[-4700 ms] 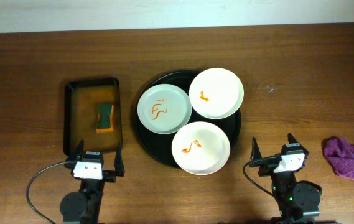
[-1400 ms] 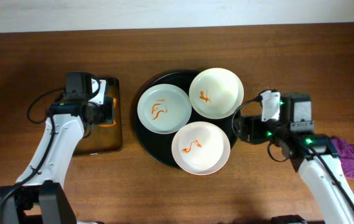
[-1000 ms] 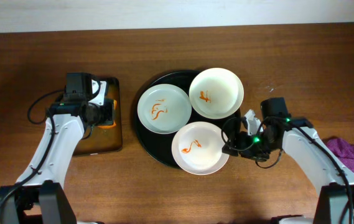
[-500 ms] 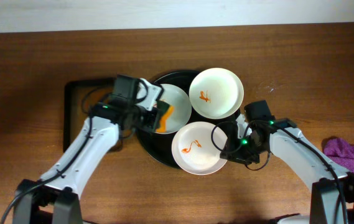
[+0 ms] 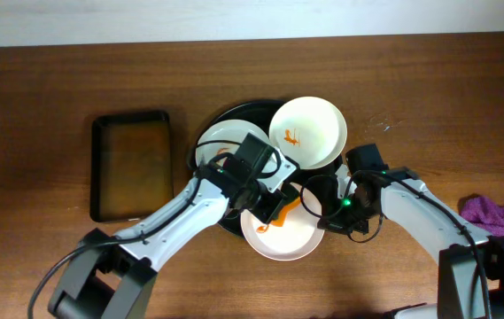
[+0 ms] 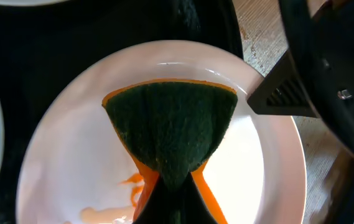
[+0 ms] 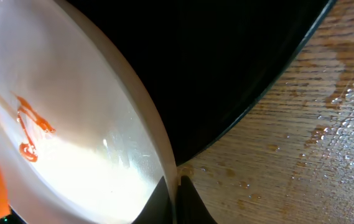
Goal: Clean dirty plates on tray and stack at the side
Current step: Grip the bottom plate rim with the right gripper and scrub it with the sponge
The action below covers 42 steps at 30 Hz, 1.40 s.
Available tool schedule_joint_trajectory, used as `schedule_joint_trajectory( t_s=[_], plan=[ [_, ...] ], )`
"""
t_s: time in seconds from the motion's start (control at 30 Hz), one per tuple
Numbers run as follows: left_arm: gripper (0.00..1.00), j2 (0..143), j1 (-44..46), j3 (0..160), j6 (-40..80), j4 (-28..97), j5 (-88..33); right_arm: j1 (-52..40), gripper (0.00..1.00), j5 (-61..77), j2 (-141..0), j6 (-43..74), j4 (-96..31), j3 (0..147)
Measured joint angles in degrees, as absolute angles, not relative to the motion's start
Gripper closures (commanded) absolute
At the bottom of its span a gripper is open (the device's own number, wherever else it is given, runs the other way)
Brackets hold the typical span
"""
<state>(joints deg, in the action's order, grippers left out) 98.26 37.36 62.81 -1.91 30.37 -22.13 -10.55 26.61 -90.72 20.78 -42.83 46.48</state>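
My right gripper needs to set the near plate down on the wood [image 5: 407, 159], in the space that lies between the round tray and the purple cloth.
A round black tray [image 5: 234, 113] carries three white plates with orange sauce. My left gripper [image 5: 269, 206] is shut on a green and orange sponge [image 5: 283, 210] and holds it over the near plate [image 5: 280, 239]. In the left wrist view the sponge [image 6: 170, 124] lies pinched in my left gripper [image 6: 173, 186], orange side on the near plate [image 6: 71, 155], beside an orange smear [image 6: 132, 182]. My right gripper [image 5: 327, 215] is shut on that plate's right rim [image 7: 155, 137]; its fingertips [image 7: 175, 185] clamp the edge. The far right plate [image 5: 308, 131] is untouched, and the left plate [image 5: 214, 140] is partly hidden by my left arm.
A black rectangular basin [image 5: 131, 167] with brownish water sits at the left. A purple cloth [image 5: 498, 223] lies at the right edge. Drops of water dot the wood [image 7: 301, 149] beside the round tray [image 7: 239, 56].
My left arm carried the sponge from the basin onto the near plate. My right gripper closed on the near plate's rim, and the plate shifted slightly toward the table's front.
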Motion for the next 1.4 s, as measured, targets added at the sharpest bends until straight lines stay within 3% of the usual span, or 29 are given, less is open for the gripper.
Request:
schedule_joint_trajectory(
  t_s=[0.27, 0.6, 0.8, 1.1, 1.4],
  plan=[
    [1.0, 99.07, 42.76, 62.74, 0.05, 37.26, -22.24, -10.55, 0.96, 26.63, -90.72, 20.8, -42.83, 46.48],
    [1.0, 101.58, 42.78, 61.23, 2.76, 32.49, -14.72, -10.52, 0.96, 26.17, -90.72, 21.28, -42.76, 46.48],
    [1.0, 102.89, 34.37, 61.17, 6.74, 27.03, -10.02, -10.52, 0.96, 26.24, -90.72, 21.93, -42.78, 46.48],
    [1.0, 95.98, 33.26, 64.1, 6.96, 30.7, -9.39, -10.55, 0.96, 25.45, -90.72, 21.21, -42.37, 46.48],
    [1.0, 89.08, 19.62, 65.8, 8.27, 36.23, -5.37, -10.55, 0.96, 13.54, -90.94, 20.56, -47.22, 53.41]
  ],
)
